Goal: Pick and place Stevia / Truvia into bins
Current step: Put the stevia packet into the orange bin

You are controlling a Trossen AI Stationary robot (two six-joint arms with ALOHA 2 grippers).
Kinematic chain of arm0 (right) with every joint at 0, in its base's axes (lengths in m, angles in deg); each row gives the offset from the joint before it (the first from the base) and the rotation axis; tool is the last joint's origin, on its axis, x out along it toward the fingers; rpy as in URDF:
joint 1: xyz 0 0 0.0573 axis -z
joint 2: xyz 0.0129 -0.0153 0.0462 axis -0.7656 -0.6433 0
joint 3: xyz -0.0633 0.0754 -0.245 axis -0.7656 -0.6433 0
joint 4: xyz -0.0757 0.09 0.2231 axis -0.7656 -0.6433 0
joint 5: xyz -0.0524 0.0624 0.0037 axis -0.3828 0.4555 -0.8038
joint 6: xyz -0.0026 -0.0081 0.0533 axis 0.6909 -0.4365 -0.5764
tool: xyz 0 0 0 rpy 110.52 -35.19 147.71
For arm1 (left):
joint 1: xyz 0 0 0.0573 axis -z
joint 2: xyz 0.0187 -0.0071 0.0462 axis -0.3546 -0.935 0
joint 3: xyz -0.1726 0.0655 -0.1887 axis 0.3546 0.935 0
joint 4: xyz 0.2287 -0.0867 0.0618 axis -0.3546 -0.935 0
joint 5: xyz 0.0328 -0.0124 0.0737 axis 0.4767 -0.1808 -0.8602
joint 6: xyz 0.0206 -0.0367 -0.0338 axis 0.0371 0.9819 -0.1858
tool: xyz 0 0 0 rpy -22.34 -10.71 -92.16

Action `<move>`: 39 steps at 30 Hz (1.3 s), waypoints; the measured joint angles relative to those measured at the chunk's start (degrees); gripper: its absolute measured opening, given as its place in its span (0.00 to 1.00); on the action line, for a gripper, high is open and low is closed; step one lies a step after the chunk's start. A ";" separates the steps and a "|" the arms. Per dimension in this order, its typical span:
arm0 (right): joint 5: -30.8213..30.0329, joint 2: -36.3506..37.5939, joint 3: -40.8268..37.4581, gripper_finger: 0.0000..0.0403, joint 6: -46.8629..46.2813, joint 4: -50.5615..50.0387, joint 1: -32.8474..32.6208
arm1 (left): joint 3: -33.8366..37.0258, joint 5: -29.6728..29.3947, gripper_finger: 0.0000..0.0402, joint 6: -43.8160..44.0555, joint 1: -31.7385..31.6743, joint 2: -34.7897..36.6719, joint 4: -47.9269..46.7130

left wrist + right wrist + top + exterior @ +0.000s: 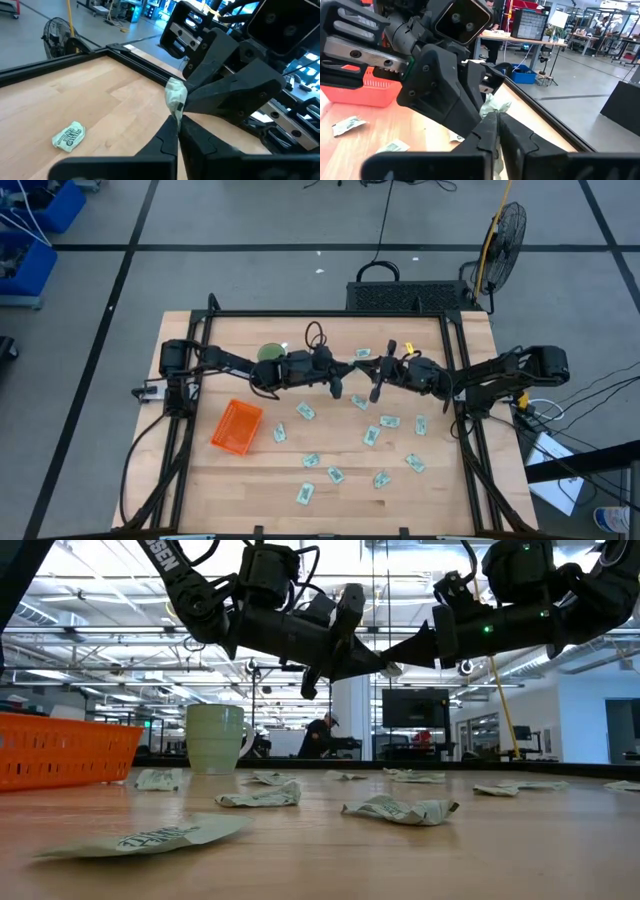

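Next, my left gripper will let go of the Stevia packet from above the bin, around the middle of the orange bin (236,431).
One crumpled white-and-green Stevia packet (175,96) hangs in the air over the middle of the table, between my two grippers, which meet tip to tip. My left gripper (178,119) reaches in from the table's left and is shut on it. My right gripper (496,116) reaches in from the right, its fingers close together on the same packet (495,106). Several more packets (372,436) lie flat on the wood. The orange bin (236,427) rests on the table at the left, near side. My left gripper pinches the packet's lower edge (176,112) between its two fingertips, coming in about level from the table's left. The packet stands up from the tips, clear of the table. My right gripper has the packet's other side (491,112) at its fingertips, coming in level from the table's right.
A round green cup (270,352) stands behind the bin, toward the far left. A loose packet (69,136) lies under the meeting point. Black frame rails (455,370) run along the table's sides. A fan (505,230) stands beyond the far right corner.
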 joint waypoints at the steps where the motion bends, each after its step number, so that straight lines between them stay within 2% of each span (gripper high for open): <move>1: 0.00 0.00 0.00 0.08 0.07 -0.22 0.00 | 0.00 0.00 0.04 -0.23 0.00 0.00 -0.02; 9: -0.32 0.02 0.00 0.29 0.25 -0.84 0.04 | 0.04 0.18 0.02 -3.55 0.00 0.02 -1.04; 12: -0.08 0.02 -0.01 0.34 0.87 -0.99 0.00 | 0.04 0.18 0.01 -4.04 -0.46 2.05 -6.17; 15: -0.09 0.02 -0.79 0.37 2.24 -0.89 -0.42 | 0.04 0.14 0.01 -4.69 -0.96 7.84 -18.45; 21: -0.12 0.00 -3.69 0.37 3.46 -0.94 -1.01 | 0.03 0.00 0.01 -3.68 0.73 25.91 -55.64; 23: -0.15 0.00 -4.44 0.37 3.50 -0.88 -1.01 | -0.11 -0.14 0.01 -0.39 3.23 31.28 -67.79; 25: -0.20 0.00 -4.91 0.37 3.97 -0.46 -0.87 | -0.09 -3.10 0.01 5.32 7.06 34.33 -80.20; 27: -0.19 0.00 -5.19 0.37 4.09 0.40 -0.68 | -0.01 -7.04 0.01 12.95 11.44 35.47 -91.32; 30: -0.24 0.00 -5.20 0.37 2.99 1.13 -0.63 | 0.42 -8.06 0.00 26.21 17.96 35.39 -104.36; 34: -0.22 0.00 -5.20 0.36 1.85 1.27 -0.63 | 3.91 -4.12 0.01 37.10 24.82 34.62 -106.27; 39: -0.22 0.00 -5.20 0.37 1.78 1.62 -0.63 | 8.82 -4.60 0.02 45.17 28.62 34.62 -104.61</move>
